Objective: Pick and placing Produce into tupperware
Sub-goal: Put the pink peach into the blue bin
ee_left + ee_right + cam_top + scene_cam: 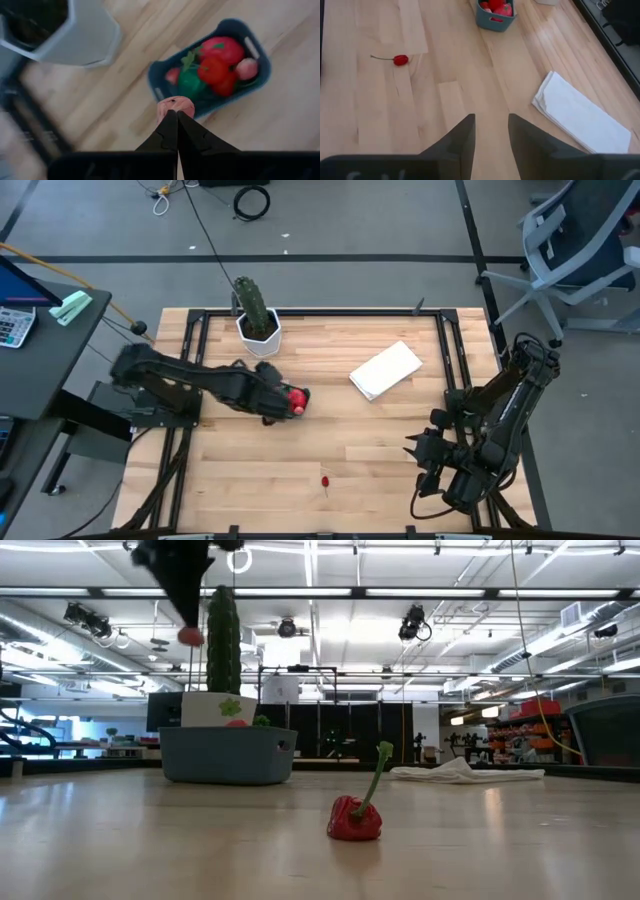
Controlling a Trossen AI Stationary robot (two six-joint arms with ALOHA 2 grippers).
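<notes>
The small pink round piece, now high above the teal tupperware, will be let go by my left gripper beside the green piece in the teal tupperware (272,398) (178,101).
My left gripper (176,114) is shut on a small pink round piece of produce (175,106), high above the teal tupperware (260,75). Several red, pink and green pieces lie in that container. In the low view the gripper (188,622) hangs over the tupperware (228,755). In the high view the left gripper (276,404) covers most of the container. A red pepper with a green stem (326,479) lies on its side on the bare wood. My right gripper (490,132) is open and waits near the table's right near corner (425,455). My left gripper pinches the pink round piece (172,104) between its two fingertips. The fingers come from above and point down. In the low view the piece (190,636) is lifted clear, well above the tupperware's rim.
A tall green cactus (252,300) in a white hexagonal pot (75,30) stands at the far edge, just behind the container. A folded white cloth (386,370) lies right of centre. Bare wood lies between the pepper (400,60) and the right arm.
</notes>
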